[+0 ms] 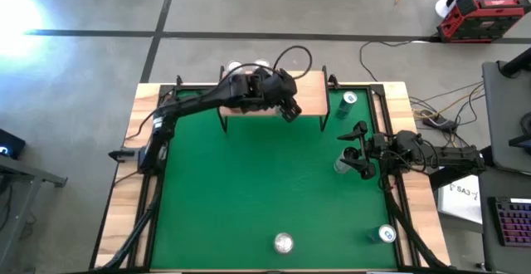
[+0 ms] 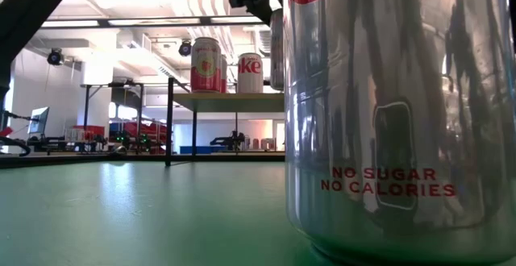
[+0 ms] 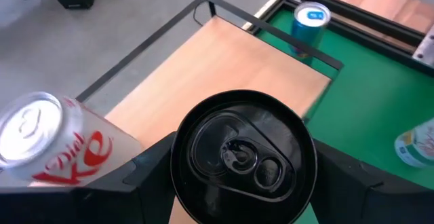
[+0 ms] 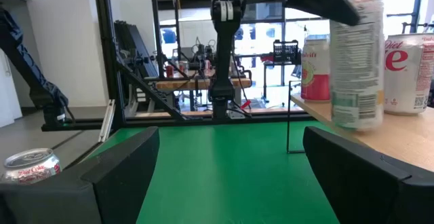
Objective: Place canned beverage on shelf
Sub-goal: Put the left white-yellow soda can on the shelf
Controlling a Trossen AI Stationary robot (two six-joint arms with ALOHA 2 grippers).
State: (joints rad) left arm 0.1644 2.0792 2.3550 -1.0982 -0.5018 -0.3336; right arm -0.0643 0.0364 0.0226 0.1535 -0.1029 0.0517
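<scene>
The black-topped can sits too shallow at the near edge of the shelf, so the robot's left gripper should put it down, grip it again and move it deeper onto the board (image 1: 309, 89).
The shelf (image 1: 311, 87), a light-wood board on thin black legs, stands at the mat's far edge. Three cans (image 1: 235, 66) (image 1: 262, 64) stand on it; they also show in the low view (image 2: 205, 64) (image 2: 250, 72). My left gripper (image 1: 286, 108) is shut on a black-topped can (image 3: 244, 156) over the shelf's near edge. That can shows upright in the right wrist view (image 4: 356, 61). I cannot tell whether its base touches the board. My right gripper (image 1: 353, 145) is open and empty at the mat's right side, beside a pale can (image 1: 343, 164). My left gripper pinches the black-topped can's side wall below the rim (image 3: 178, 183) between its two fingers (image 3: 146, 180), one on each side. The can stands upright, top up. Its base is at or just above the shelf board (image 4: 380, 139).
A blue can (image 1: 348, 100) stands on the mat right of the shelf. A Diet Coke can (image 1: 284, 242) stands at the mat's near edge and fills the low view (image 2: 395, 113). Another can (image 1: 387, 234) stands at the near right. Cables lie beyond the table's right side.
</scene>
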